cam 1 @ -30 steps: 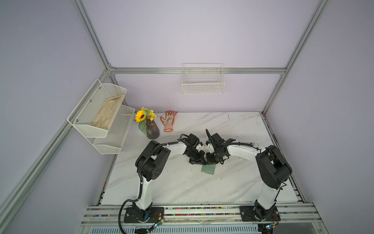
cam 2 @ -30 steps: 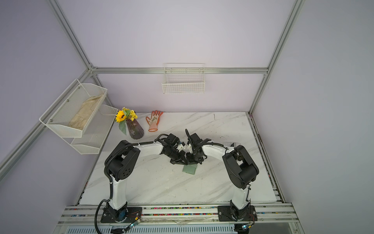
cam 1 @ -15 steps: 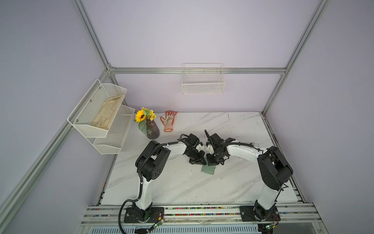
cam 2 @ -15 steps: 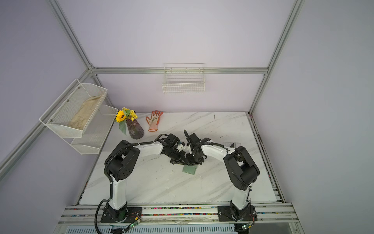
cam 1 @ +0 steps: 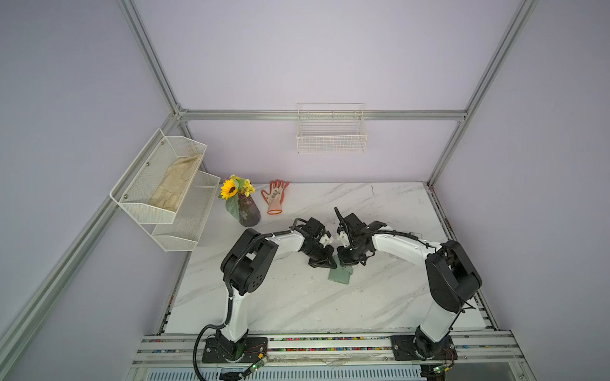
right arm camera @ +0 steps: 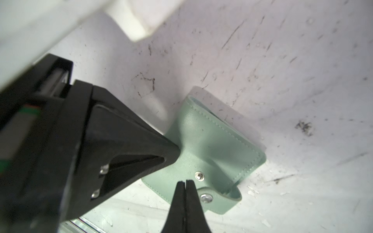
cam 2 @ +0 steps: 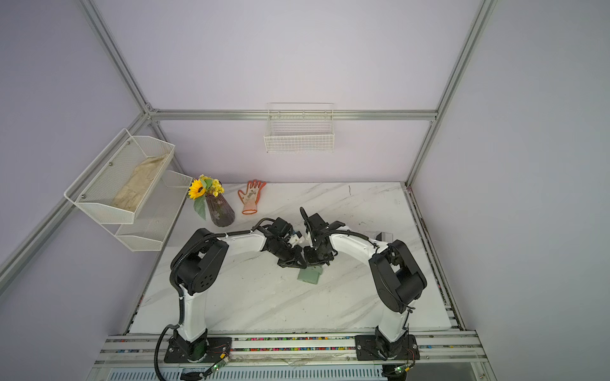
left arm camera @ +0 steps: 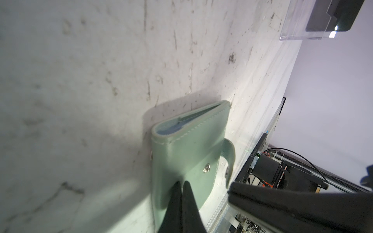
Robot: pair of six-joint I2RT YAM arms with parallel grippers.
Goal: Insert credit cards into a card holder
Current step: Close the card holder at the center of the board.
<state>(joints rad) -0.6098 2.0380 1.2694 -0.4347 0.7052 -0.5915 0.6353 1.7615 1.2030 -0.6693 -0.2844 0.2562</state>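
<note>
Next, I open my right gripper, take the tab's tip (left arm camera: 227, 182) and bring it over the stud, because the snap tab lies off to one side of the stud.
The sage-green card holder (cam 1: 340, 276) (cam 2: 309, 277) lies folded shut on the marble table between both arms. Its snap tab (right arm camera: 221, 198) curls loose, the stud (right arm camera: 199, 176) bare. A blue card edge (left arm camera: 169, 129) shows inside the fold. My left gripper (left arm camera: 182, 182) (cam 1: 330, 264) is shut and holds nothing, its tips down on the holder's cover (left arm camera: 187, 155). My right gripper (right arm camera: 186, 181) (cam 1: 346, 263) is also shut and holds nothing, its tips just beside the stud. A dark credit card (left arm camera: 333, 16) stands in a clear acrylic box.
The clear acrylic box (cam 2: 384, 236) stands behind the right arm. A vase with a sunflower (cam 1: 246, 211) and an orange glove (cam 1: 275, 198) lie at the back left. Wire shelves (cam 1: 165, 188) hang on the left wall, and a wire basket (cam 1: 331, 138) hangs on the back wall.
Almost nothing: the right arm has shifted very slightly. Both grippers stay shut at the card holder.
</note>
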